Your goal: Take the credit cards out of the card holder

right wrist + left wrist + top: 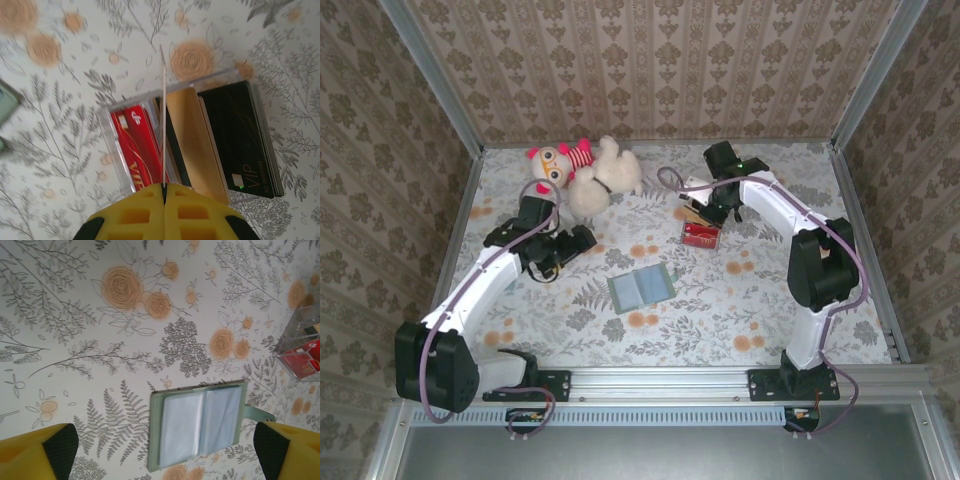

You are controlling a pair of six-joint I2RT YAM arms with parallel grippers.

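Note:
Next, my right gripper lets go of the credit card on the tan card [704, 217] [194, 142] between the red and black cards.
The card holder [641, 288] [200, 425] lies open and flat on the floral table, its clear sleeves pale and blank. My left gripper [578, 240] [165, 440] hovers beside and above it, open wide, with one yellow finger [37, 452] on each side and nothing between them. My right gripper [703, 212] [164, 187] is shut on a thin credit card [163, 115], seen edge-on and held upright over a clear box [701, 232] [112, 145]. In the box stand red cards [135, 145], a tan card [192, 142] and black cards [245, 135].
A plush toy [590, 175] lies at the back left of the table. Patterned walls and metal rails close the table in on all sides. The clear box [302, 347] stands to the right of the card holder.

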